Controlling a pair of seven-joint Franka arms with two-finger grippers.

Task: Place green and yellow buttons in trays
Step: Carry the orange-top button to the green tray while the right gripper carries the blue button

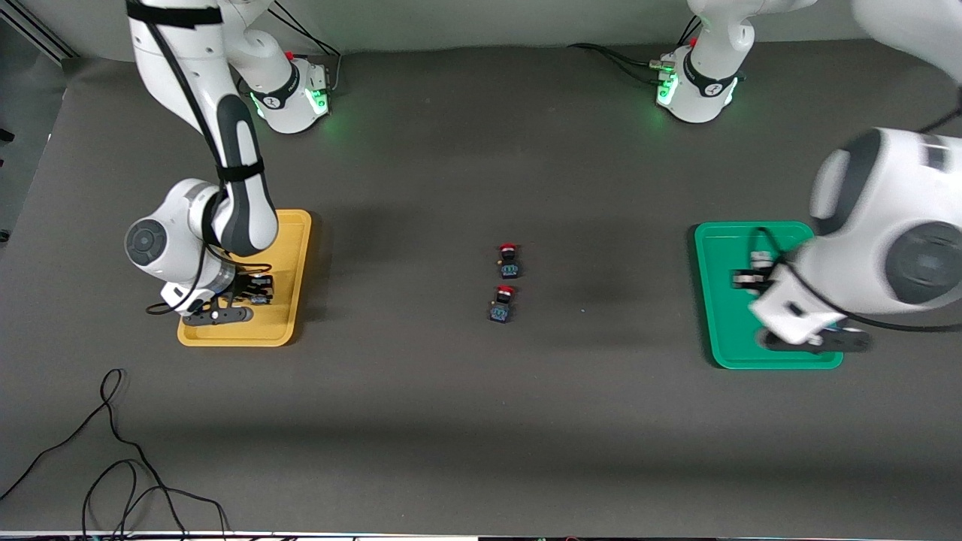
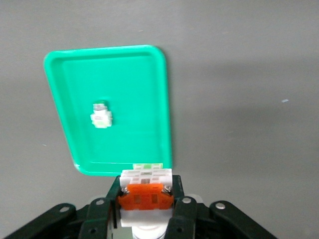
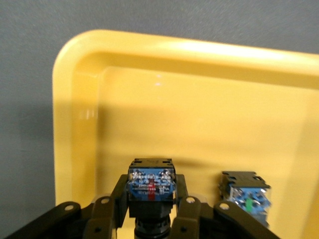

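My left gripper will put the orange-block button down beside the white button in the green tray (image 1: 736,294) (image 2: 140,120), toward the red-capped buttons.
My left gripper (image 2: 146,193) is shut on a white blocky button (image 2: 144,175) with an orange block on it and a green edge at its tip. It hangs over the green tray (image 2: 139,89), where another white button (image 2: 102,115) lies. In the front view this gripper (image 1: 748,278) is above the green tray (image 1: 721,300). My right gripper (image 3: 151,184) is shut on a black-blue button (image 3: 151,180) whose cap is hidden, low over the yellow tray (image 3: 149,109). A second black-blue button (image 3: 245,194) lies in that tray beside it. The right gripper (image 1: 255,289) sits over the yellow tray (image 1: 289,248).
Two red-capped black-blue buttons (image 1: 509,261) (image 1: 502,303) lie mid-table between the trays, one nearer the front camera than the other. A loose black cable (image 1: 113,451) curls on the table near the front edge at the right arm's end.
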